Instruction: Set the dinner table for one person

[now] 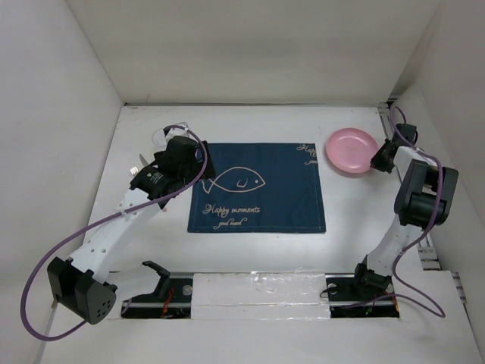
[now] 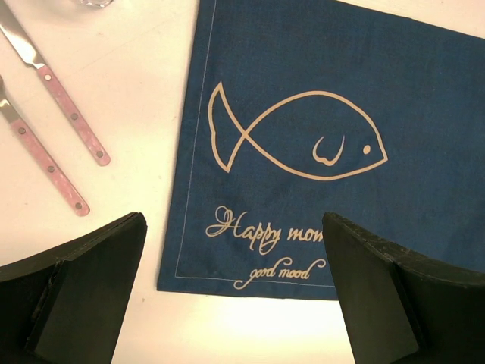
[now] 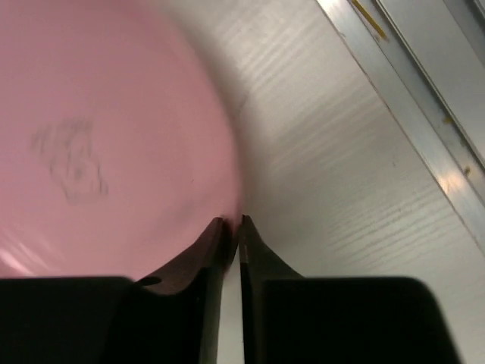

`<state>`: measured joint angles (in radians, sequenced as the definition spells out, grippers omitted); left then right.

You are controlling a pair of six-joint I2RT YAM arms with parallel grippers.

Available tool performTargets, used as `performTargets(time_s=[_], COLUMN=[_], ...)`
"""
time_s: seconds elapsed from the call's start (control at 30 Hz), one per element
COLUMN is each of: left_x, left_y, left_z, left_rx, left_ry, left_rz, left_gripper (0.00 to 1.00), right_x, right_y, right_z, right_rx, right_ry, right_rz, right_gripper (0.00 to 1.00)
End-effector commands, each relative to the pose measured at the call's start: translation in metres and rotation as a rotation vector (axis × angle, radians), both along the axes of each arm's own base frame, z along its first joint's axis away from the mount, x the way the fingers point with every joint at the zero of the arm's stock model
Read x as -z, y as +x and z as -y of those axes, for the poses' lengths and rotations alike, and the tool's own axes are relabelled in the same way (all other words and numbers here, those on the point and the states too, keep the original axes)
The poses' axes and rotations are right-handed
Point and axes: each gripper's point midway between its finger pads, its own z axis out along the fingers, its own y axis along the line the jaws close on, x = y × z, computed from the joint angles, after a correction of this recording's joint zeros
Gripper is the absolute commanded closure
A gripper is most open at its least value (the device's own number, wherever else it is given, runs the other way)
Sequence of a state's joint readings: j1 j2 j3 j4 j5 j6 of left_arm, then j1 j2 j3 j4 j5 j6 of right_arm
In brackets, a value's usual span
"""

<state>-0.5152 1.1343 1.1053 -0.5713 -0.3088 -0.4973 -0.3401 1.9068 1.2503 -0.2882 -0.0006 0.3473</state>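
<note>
Next, I release the pink plate from my right gripper over the fish outline's head on the navy placemat (image 1: 255, 183).
The white dinner table (image 1: 356, 220) carries a navy placemat (image 1: 258, 187) with a fish outline at its middle. My left gripper (image 1: 184, 168) hangs open and empty above the placemat's left edge; in the left wrist view its fingers straddle the mat's near left corner (image 2: 233, 220). A knife (image 2: 53, 91) and a fork (image 2: 38, 155) with pink handles lie on the table left of the mat. A pink plate (image 1: 350, 149) sits at the far right. My right gripper (image 1: 377, 161) is shut on the plate's right rim (image 3: 231, 221); the plate (image 3: 98, 136) fills the left of that view.
White walls enclose the table on three sides. An aluminium rail (image 3: 409, 114) runs along the table's right edge, close to the plate. A clear glass object (image 2: 95, 2) shows just beyond the cutlery. A black hook-shaped part (image 1: 155, 271) lies near the left arm's base rail.
</note>
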Motion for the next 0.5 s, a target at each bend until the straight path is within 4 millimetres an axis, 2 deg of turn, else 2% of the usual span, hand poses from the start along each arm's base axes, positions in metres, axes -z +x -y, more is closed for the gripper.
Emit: performTargets(time_s=[0.0,0.1,0.13,0.2,0.27,0.3,0.33,0.37,0.43,0.47], left_x=[-0.009,-0.009,-0.009,-0.006,-0.006,-0.006,-0.006,-0.006,-0.007,-0.007], left_y=[0.001,0.001,0.001,0.000,0.000,0.000,0.000,0.001,0.002,0.002], left_z=[-0.003,-0.005,-0.005,-0.006,-0.006,-0.007,-0.007,-0.009,-0.010,-0.012], left_rx=[-0.003,-0.009,-0.009,-0.009,-0.009,-0.016,-0.016,-0.023,-0.039,-0.049], left_ry=[0.002,0.007,0.007,0.012,0.012,0.017,0.017,0.022,0.021,0.029], left_rz=[0.041,0.044,0.044,0.036,0.036,0.039,0.039,0.042,0.046,0.050], left_gripper=[0.00,0.00,0.00,0.00,0.00,0.00,0.00,0.00,0.00,0.00], right_x=[-0.014,-0.010,-0.010,-0.013,-0.026,-0.029,-0.054,-0.058,-0.079,-0.100], right_y=[0.008,0.008,0.007,0.010,0.015,0.012,0.020,0.017,0.016,0.015], right_z=[0.005,0.003,0.006,0.004,-0.001,-0.004,-0.005,-0.009,-0.009,-0.012], right_rx=[-0.009,-0.027,-0.022,-0.029,-0.019,-0.005,-0.007,0.028,0.064,0.071], right_ry=[-0.013,0.010,0.017,0.050,0.077,0.087,0.068,0.092,0.092,0.077], right_rz=[0.026,0.025,0.028,0.052,0.118,0.124,0.204,0.227,0.299,0.366], right_gripper=[0.91,0.93,0.99,1.00,1.00,1.00,1.00,1.00,1.00,1.00])
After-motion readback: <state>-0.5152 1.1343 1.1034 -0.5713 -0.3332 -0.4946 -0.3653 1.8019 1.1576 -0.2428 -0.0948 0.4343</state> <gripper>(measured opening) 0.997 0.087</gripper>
